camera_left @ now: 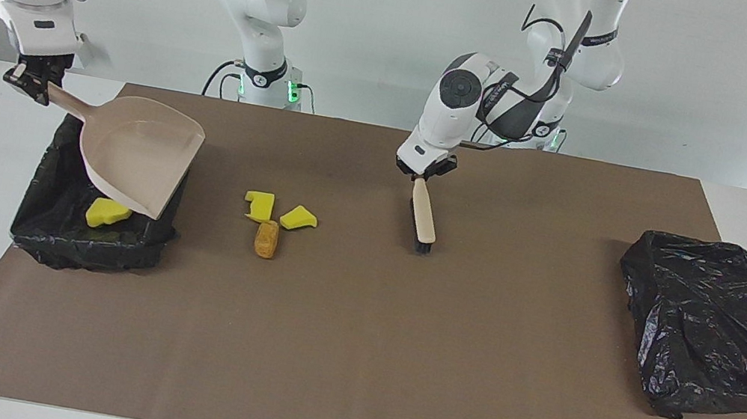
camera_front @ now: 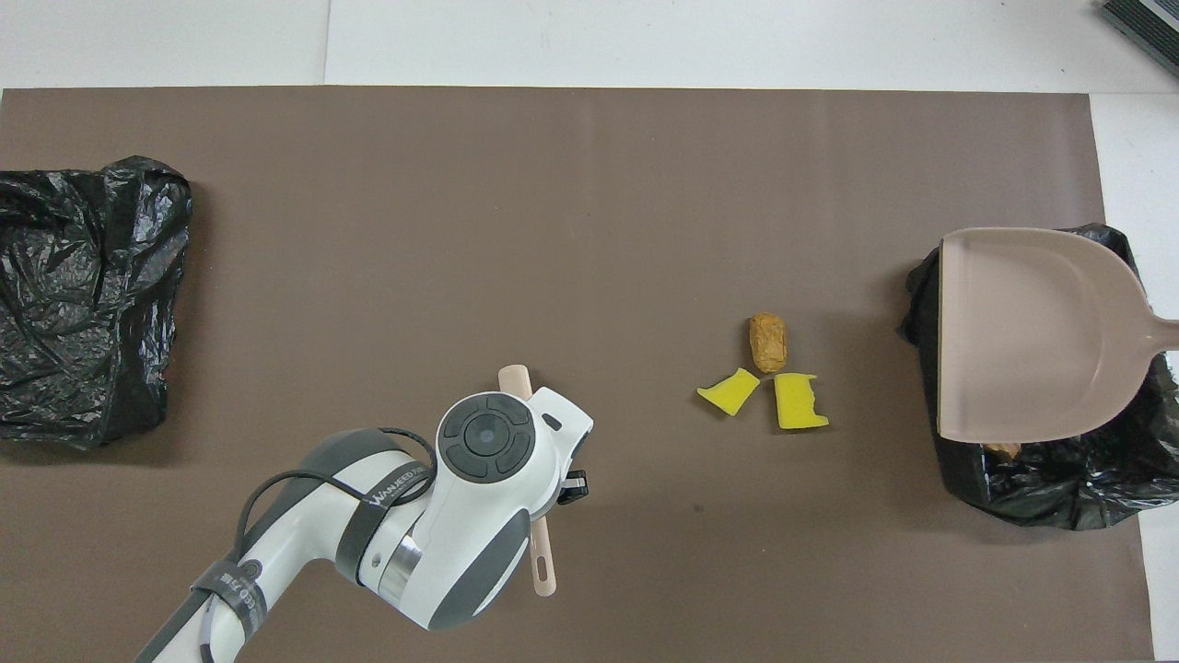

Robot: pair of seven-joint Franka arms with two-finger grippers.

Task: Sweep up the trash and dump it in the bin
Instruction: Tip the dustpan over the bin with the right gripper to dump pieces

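Note:
The robot's right gripper should set the beige dustpan down on the open brown mat (camera_front: 537, 222) beyond the brush, toward the far edge of the mat.
My right gripper (camera_left: 30, 82) is shut on the handle of the beige dustpan (camera_left: 135, 158), which hangs over the black-lined bin (camera_left: 87, 241) at the right arm's end. The dustpan (camera_front: 1032, 336) covers most of the bin (camera_front: 1059, 479). One yellow piece of trash (camera_left: 107, 213) shows inside the bin. On the mat beside the bin lie two yellow chunks (camera_left: 259, 205) (camera_left: 298, 217) and an orange-brown lump (camera_left: 267, 239). My left gripper (camera_left: 425, 171) is shut on the handle of the brush (camera_left: 424, 216), whose bristles rest on the mat.
A crumpled black bag (camera_left: 710, 327) lies at the left arm's end of the brown mat (camera_left: 349, 357). In the overhead view the left arm (camera_front: 461, 516) covers most of the brush (camera_front: 543, 562).

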